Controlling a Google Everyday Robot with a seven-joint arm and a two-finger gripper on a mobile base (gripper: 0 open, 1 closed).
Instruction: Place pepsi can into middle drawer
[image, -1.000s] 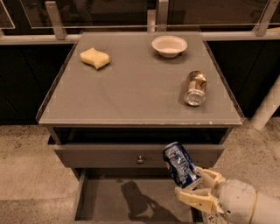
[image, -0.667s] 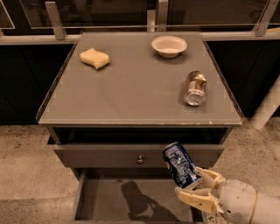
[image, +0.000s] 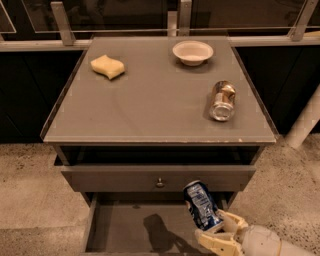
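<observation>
Next, I let go of the pepsi can, now held tilted above the middle drawer, with my gripper on the middle drawer's grey bottom (image: 187, 221), next to the dark shadow of the can.
The pepsi can (image: 202, 205) is dark blue with white markings, tilted, held at the bottom right of the camera view. My gripper (image: 220, 233) is shut on the can's lower end and holds it above the right part of the middle drawer (image: 125, 225). That drawer is pulled out, wide and shallow, with a plain grey floor; the can's shadow falls on it. The gripper's arm runs off the bottom right corner.
Above it is a drawer front with a small round knob (image: 159, 183). On the cabinet top (image: 150, 105) lie a yellow sponge (image: 107, 66), a white bowl (image: 192, 52) and a brown-gold and silver can (image: 222, 100) on its side. Speckled floor lies either side.
</observation>
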